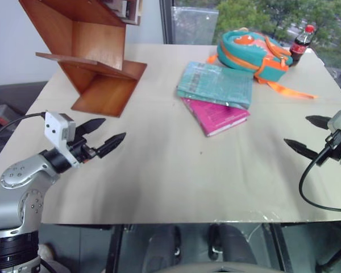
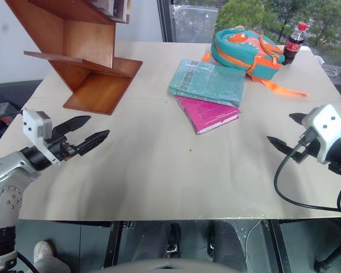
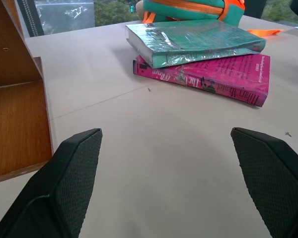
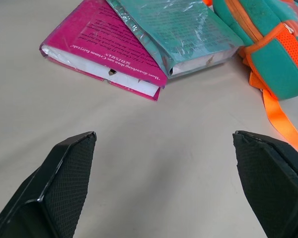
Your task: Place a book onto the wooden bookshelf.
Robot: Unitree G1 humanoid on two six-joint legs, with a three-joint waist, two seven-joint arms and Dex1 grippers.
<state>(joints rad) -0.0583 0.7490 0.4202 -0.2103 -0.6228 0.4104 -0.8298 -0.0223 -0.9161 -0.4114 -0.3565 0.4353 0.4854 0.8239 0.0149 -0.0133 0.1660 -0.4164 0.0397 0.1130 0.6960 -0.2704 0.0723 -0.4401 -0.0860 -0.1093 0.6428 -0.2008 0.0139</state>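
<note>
Next, my right gripper goes next to the teal-green book's near corner (image 1: 249,107) (image 4: 172,74), beside the pages of the magenta-pink book, and closes there.
The teal-green book (image 1: 216,83) lies flat near the table's far middle, resting partly on a magenta-pink book (image 1: 216,116). Its pale page edges show in the right wrist view (image 4: 196,63) and its spine in the left wrist view (image 3: 193,42). The wooden bookshelf (image 1: 94,51) of slanted reddish-brown boards stands at the far left. My left gripper (image 1: 102,136) hovers open over the near left of the table, below the shelf. At the near right my right gripper (image 1: 307,135) is open too, well short of the books. Both are empty.
A teal and orange bag (image 1: 253,50) with a trailing orange strap sits behind the books. A cola bottle (image 1: 300,44) stands at the far right corner. The beige table (image 1: 170,176) ends close in front of me.
</note>
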